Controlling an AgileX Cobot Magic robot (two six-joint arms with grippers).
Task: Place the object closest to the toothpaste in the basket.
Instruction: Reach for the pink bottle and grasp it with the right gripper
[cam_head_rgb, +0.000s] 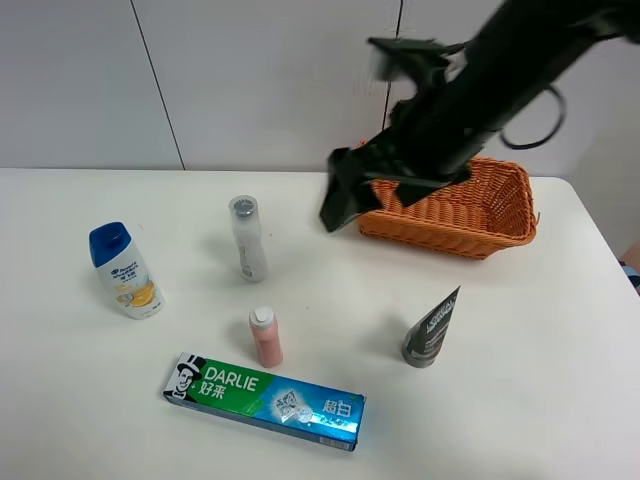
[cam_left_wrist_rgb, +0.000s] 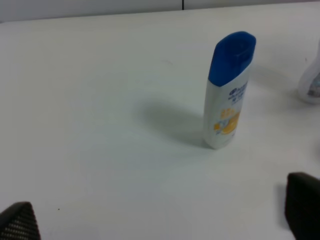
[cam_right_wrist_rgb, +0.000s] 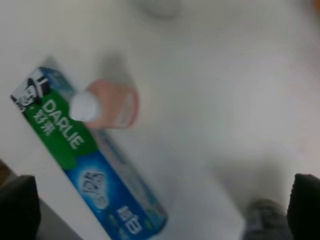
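Note:
Next, my right gripper closes on the upper part of the pink bottle (cam_head_rgb: 265, 331) (cam_right_wrist_rgb: 101, 105), just below its white cap, because it is closest to the toothpaste.
The green and blue Darlie toothpaste box (cam_head_rgb: 263, 400) lies flat near the table's front edge. A small pink bottle (cam_head_rgb: 265, 337) with a white cap stands just behind it, the closest object to it. The orange wicker basket (cam_head_rgb: 490, 215) sits at the back right. My right gripper (cam_head_rgb: 340, 203) hangs above the table left of the basket, blurred. In the right wrist view the right gripper (cam_right_wrist_rgb: 160, 210) is open and empty, above the pink bottle (cam_right_wrist_rgb: 107, 107) and the box (cam_right_wrist_rgb: 95, 175). My left gripper (cam_left_wrist_rgb: 160, 220) is open and empty, well above the table.
A white shampoo bottle (cam_head_rgb: 125, 270) with a blue cap stands at the left; it also shows in the left wrist view (cam_left_wrist_rgb: 227, 95). A clear bottle (cam_head_rgb: 247, 238) stands behind the pink one. A grey tube (cam_head_rgb: 431, 328) stands on its cap in front of the basket.

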